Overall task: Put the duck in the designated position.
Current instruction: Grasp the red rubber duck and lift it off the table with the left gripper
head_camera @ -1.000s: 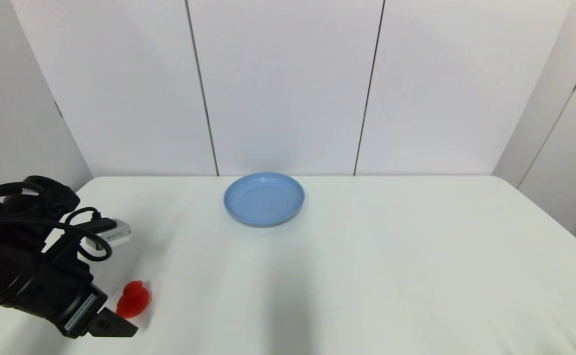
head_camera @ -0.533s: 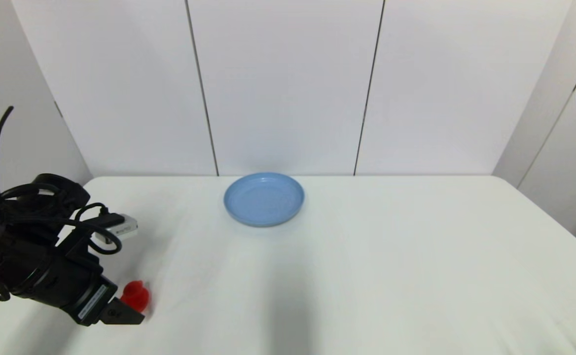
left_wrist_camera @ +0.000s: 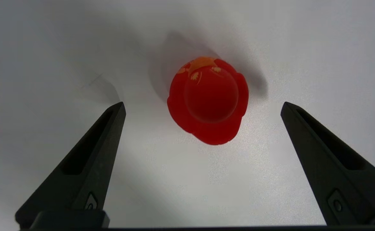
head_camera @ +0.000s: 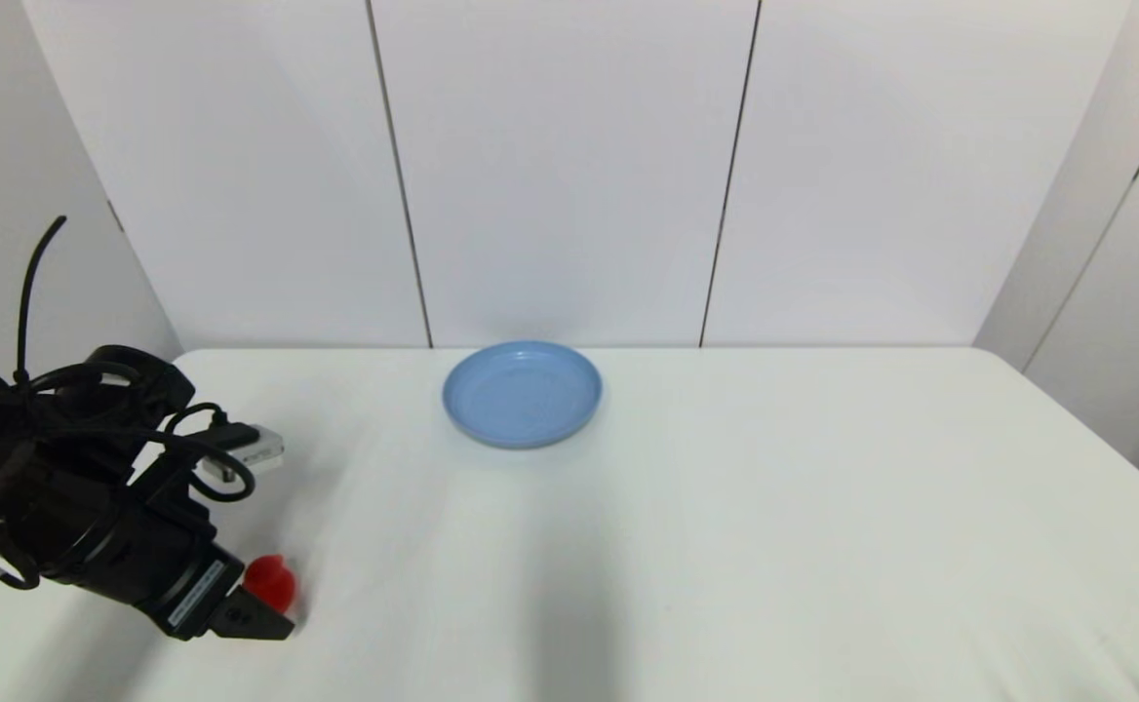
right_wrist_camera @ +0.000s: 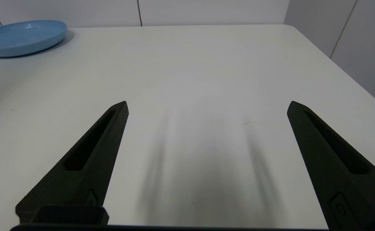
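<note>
My left gripper is to close on the body (head_camera: 278, 590) (left_wrist_camera: 177, 109) of the red duck, with its fingers on opposite sides below the duck's head.
The red duck (left_wrist_camera: 208, 99) stands on the white table near its front left part, seen from above in the left wrist view. My left gripper (left_wrist_camera: 203, 104) hovers over it, open, with one finger on each side and neither touching it. In the head view the left arm (head_camera: 92, 526) covers the lower part of the duck (head_camera: 272, 578). The blue plate (head_camera: 522, 393) lies empty at the back middle of the table. My right gripper (right_wrist_camera: 207, 102) is open over bare table on the right, out of the head view.
A grey-white wall with panel seams rises right behind the table's back edge (head_camera: 628, 348). The table's right edge (right_wrist_camera: 341, 67) runs close to the right gripper. The blue plate (right_wrist_camera: 22, 37) is far off in the right wrist view.
The left arm has moved right and a little farther out over the duck, and now covers more of it. The duck and the plate have stayed put.
</note>
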`<state>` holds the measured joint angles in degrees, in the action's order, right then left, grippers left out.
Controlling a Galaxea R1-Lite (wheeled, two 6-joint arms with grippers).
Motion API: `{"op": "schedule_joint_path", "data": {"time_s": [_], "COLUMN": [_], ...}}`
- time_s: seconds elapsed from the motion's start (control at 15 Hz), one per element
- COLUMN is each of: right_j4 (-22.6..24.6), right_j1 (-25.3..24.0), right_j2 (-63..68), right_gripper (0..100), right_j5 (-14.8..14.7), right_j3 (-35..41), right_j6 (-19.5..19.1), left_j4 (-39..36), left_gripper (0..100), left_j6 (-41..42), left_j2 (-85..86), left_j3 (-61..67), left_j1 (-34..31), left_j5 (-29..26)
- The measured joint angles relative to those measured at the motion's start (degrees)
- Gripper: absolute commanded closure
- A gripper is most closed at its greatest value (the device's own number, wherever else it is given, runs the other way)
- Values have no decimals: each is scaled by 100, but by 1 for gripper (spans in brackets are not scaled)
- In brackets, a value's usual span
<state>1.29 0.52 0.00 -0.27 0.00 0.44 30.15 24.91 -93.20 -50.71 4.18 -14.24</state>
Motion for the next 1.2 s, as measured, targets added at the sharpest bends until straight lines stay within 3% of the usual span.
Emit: {"op": "schedule_joint_path", "data": {"time_s": [0.07, 0.13, 1.2], "right_j4": [0, 0, -2], "right_j1": [0, 0, 0], "right_j2": [0, 0, 0], "right_gripper": [0, 0, 0], "right_j5": [0, 2, 2], "right_j3": [0, 0, 0], "right_j6": [2, 2, 0], "left_j4": [-9, -11, -41], "left_gripper": [0, 100, 100], "left_j6": [0, -24, -55], "left_j2": [-18, -32, 179], "left_j3": [-5, -5, -304], "left_j1": [15, 39, 284], "left_j5": [-4, -6, -32]}}
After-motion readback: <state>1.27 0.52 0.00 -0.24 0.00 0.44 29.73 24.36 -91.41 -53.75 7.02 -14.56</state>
